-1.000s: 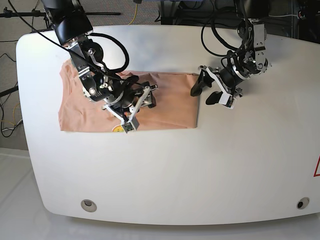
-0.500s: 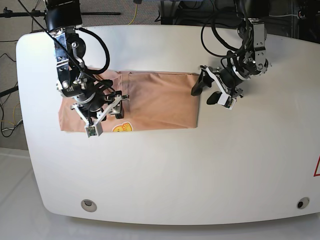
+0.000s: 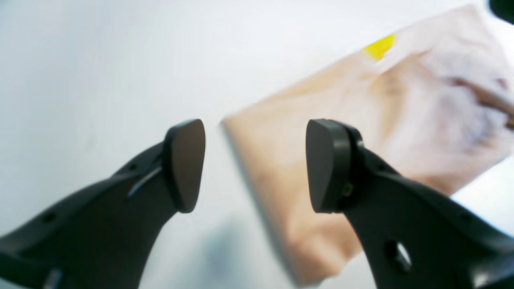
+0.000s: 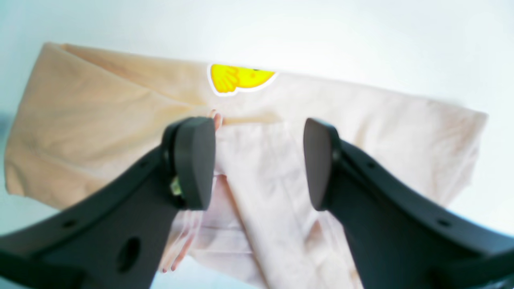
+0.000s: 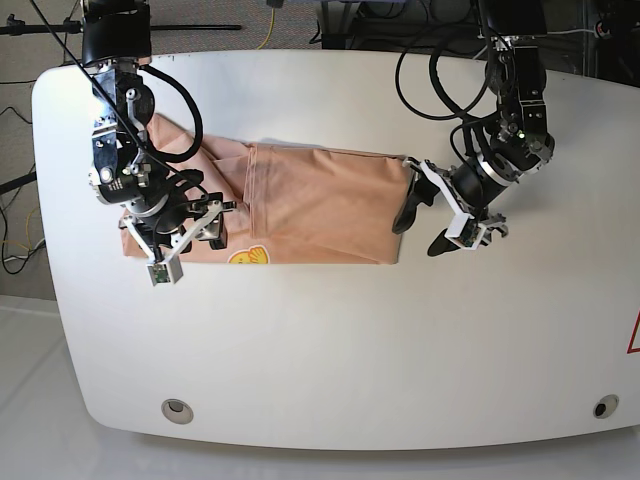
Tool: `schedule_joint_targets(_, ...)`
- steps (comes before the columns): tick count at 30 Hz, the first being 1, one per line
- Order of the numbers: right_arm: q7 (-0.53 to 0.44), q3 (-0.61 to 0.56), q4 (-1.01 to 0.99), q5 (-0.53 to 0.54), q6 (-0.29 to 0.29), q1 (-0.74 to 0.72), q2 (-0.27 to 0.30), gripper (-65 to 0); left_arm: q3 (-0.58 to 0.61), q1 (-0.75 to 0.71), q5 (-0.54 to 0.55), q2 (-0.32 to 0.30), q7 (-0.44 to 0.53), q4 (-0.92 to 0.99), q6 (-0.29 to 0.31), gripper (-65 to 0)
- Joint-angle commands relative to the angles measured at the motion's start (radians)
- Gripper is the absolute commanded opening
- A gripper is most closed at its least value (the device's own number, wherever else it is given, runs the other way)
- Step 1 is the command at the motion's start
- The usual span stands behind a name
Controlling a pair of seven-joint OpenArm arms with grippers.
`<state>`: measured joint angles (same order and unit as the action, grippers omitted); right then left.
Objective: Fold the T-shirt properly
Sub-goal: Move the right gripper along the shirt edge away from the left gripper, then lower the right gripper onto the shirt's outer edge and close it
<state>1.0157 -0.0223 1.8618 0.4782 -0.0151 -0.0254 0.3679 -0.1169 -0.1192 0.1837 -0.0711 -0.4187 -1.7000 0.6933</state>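
The T-shirt's outer side edge (image 5: 190,187) (image 4: 333,230), at the end farthest from my left gripper, should be grasped next by my right gripper.
The T-shirt (image 5: 320,205) lies on the white table (image 5: 330,340) as a long salmon-pink band, with its yellow smiley print (image 5: 248,257) at the front edge. My right gripper (image 5: 195,235) hovers open over the band's left end. In the right wrist view its fingers (image 4: 194,160) straddle a paler fold of the T-shirt (image 4: 261,168), just below the print (image 4: 241,78). At the band's right edge my left gripper (image 5: 425,230) is open. In the left wrist view the T-shirt (image 3: 361,140) has its corner edge between the spread fingers (image 3: 325,164), and nothing is gripped.
Two round holes (image 5: 177,408) (image 5: 600,407) sit near the table's front corners. Cables and stands crowd the back edge (image 5: 300,25). A red mark (image 5: 634,335) shows at the right rim. Bare tabletop spreads in front of the shirt.
My right gripper has travelled left along the shirt from its middle to its left end, uncovering the smiley print. My left gripper has come up and forward to the shirt's right edge.
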Motion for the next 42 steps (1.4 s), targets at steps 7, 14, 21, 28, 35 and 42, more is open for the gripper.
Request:
schedule_joint_targets(7, -0.018, 0.158, 0.014, 0.0, 0.0, 0.045, 0.013, -31.9, 0.059, 0.016, 0.015, 0.001, 0.022, -0.016, 0.005, -27.5)
schedule_joint_targets(14, -0.021, 0.298, 0.014, 0.0, 0.0, 0.097, 0.015, -31.9, 0.072, 0.037, 0.015, 0.018, 0.03, 0.125, 0.005, -27.5)
schedule_joint_targets(21, -0.024, 0.39, -0.038, 0.0, 0.002, 0.12, 0.013, -31.9, 0.069, 0.083, 0.017, 0.014, 0.037, 0.291, 0.005, -27.6)
schedule_joint_targets(28, -0.048, 0.468, -0.129, 0.001, 0.017, 0.132, -0.03, -31.9, 0.069, 0.083, 0.015, -0.016, 0.119, 0.378, 0.005, -31.9)
schedule_joint_targets(35, -0.076, 0.549, -0.244, 0.004, 0.154, 0.127, -0.07, -31.9, 0.069, 0.079, 0.015, -0.02, 0.119, 0.392, 0.005, -32.3)
schedule_joint_targets(42, -0.077, 0.621, -0.345, 0.004, 0.294, 0.104, -0.114, -31.9, 0.069, 0.068, 0.013, -0.042, 0.12, 0.389, 0.005, -32.4)
